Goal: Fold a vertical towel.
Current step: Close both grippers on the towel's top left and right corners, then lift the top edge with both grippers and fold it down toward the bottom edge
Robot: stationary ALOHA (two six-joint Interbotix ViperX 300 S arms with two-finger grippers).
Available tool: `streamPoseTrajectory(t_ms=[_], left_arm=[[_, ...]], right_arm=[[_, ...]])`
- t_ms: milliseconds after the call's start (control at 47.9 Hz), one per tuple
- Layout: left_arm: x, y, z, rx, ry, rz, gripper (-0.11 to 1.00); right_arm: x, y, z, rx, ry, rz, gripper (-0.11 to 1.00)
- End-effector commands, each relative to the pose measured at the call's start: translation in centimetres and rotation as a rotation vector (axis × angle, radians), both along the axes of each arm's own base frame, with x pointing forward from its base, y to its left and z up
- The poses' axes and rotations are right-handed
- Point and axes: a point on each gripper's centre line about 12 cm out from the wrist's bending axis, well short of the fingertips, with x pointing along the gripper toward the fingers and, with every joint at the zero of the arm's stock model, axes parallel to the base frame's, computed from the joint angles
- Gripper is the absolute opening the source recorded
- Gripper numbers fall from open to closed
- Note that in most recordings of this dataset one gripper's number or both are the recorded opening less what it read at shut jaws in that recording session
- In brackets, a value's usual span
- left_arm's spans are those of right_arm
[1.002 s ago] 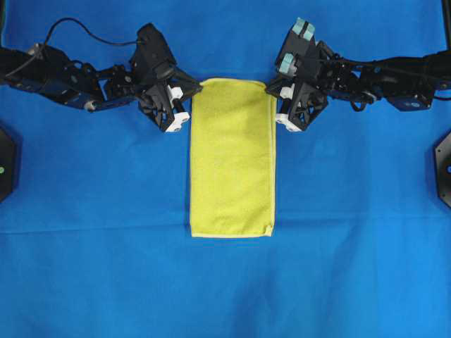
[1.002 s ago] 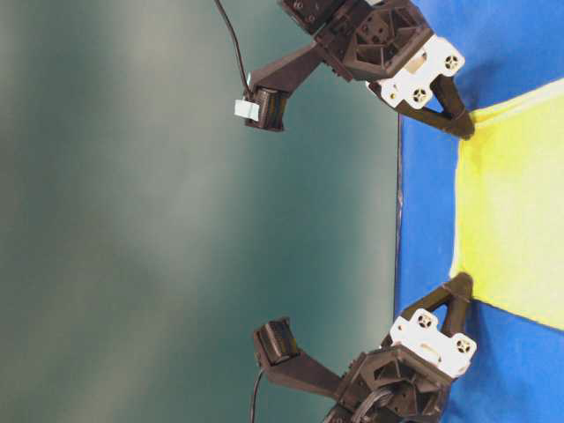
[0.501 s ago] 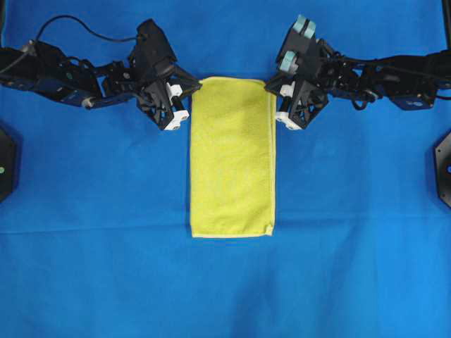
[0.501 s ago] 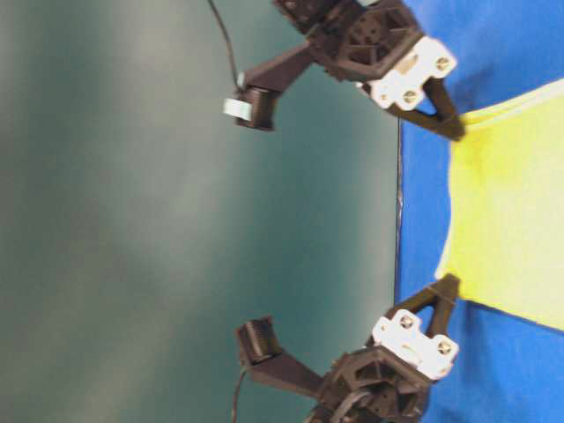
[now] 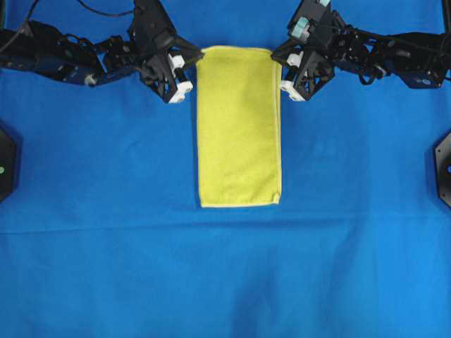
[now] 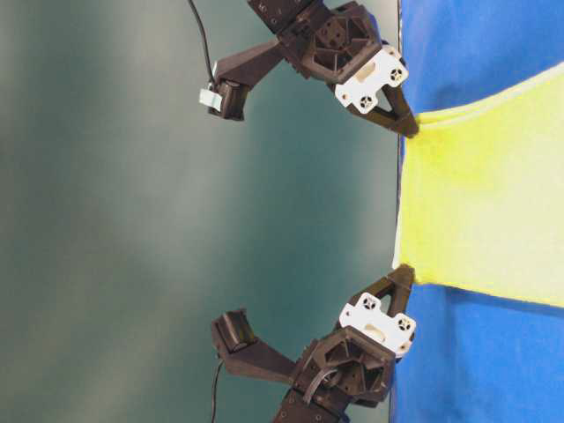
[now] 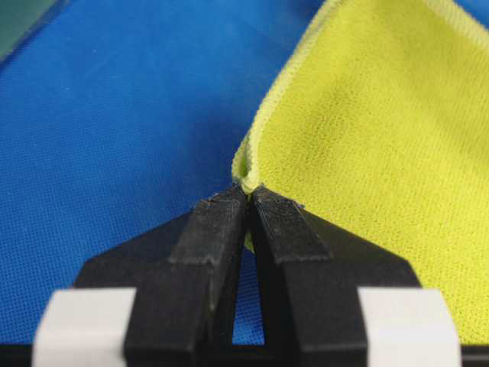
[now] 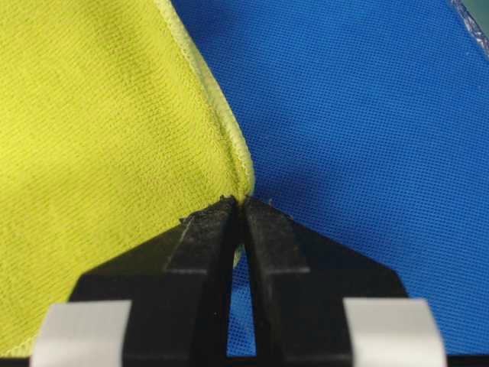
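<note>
I should let the yellow towel's far corner go from my right gripper over the towel's near corner on that gripper's side point(image 5: 282, 177). The far corner is now raised off the table.
The yellow towel point(image 5: 238, 127) hangs as a long vertical rectangle over the blue cloth, its far end raised off the table and its near edge point(image 5: 239, 204) low. My left gripper point(image 5: 199, 53) is shut on the far left corner; the pinch shows in the left wrist view point(image 7: 248, 191). My right gripper point(image 5: 276, 55) is shut on the far right corner; the pinch shows in the right wrist view point(image 8: 241, 200). In the table-level view the towel point(image 6: 485, 211) is stretched taut between the left gripper point(image 6: 407, 271) and the right gripper point(image 6: 412, 130).
The large blue cloth point(image 5: 225, 274) covers the table. Black fixtures sit at the left edge point(image 5: 5, 160) and the right edge point(image 5: 444, 167). The table's far edge point(image 6: 398, 203) lies just behind the grippers.
Both grippers have risen and drawn back toward the far edge with the towel's far corners. The towel's near edge has slid away from the front.
</note>
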Motion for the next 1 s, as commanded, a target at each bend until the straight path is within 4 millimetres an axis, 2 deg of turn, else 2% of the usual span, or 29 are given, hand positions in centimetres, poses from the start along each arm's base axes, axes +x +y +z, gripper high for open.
streamPoseTrajectory(t_ms=[0,167,522,626,793,981], left_arm=[[0.3,0.5,1.2,0.016,-0.033,0.008,0.03],[0.2,0.4,2.2,0.03,-0.05,0.005,0.03],[-0.2,-0.3,7.7,0.105,-0.069,-0.038,0.03],[-0.3,-1.3,8.5,0.112,-0.066,-0.064,0.03],[0.0,-3.5,8.2,0.095,-0.041,-0.121,0.03],[0.9,-7.5,7.5,0.063,-0.014,-0.222,0.03]], right_arm=[[0.4,-0.3,1.5,-0.021,-0.043,-0.005,0.05],[0.3,-0.3,2.3,-0.027,-0.061,-0.009,0.05],[-0.9,1.3,8.7,-0.09,-0.174,0.012,0.05],[-1.2,2.2,8.8,-0.088,-0.177,0.03,0.05],[-1.3,4.4,8.4,-0.071,-0.172,0.08,0.05],[-1.5,7.6,7.8,-0.05,-0.156,0.163,0.05]])
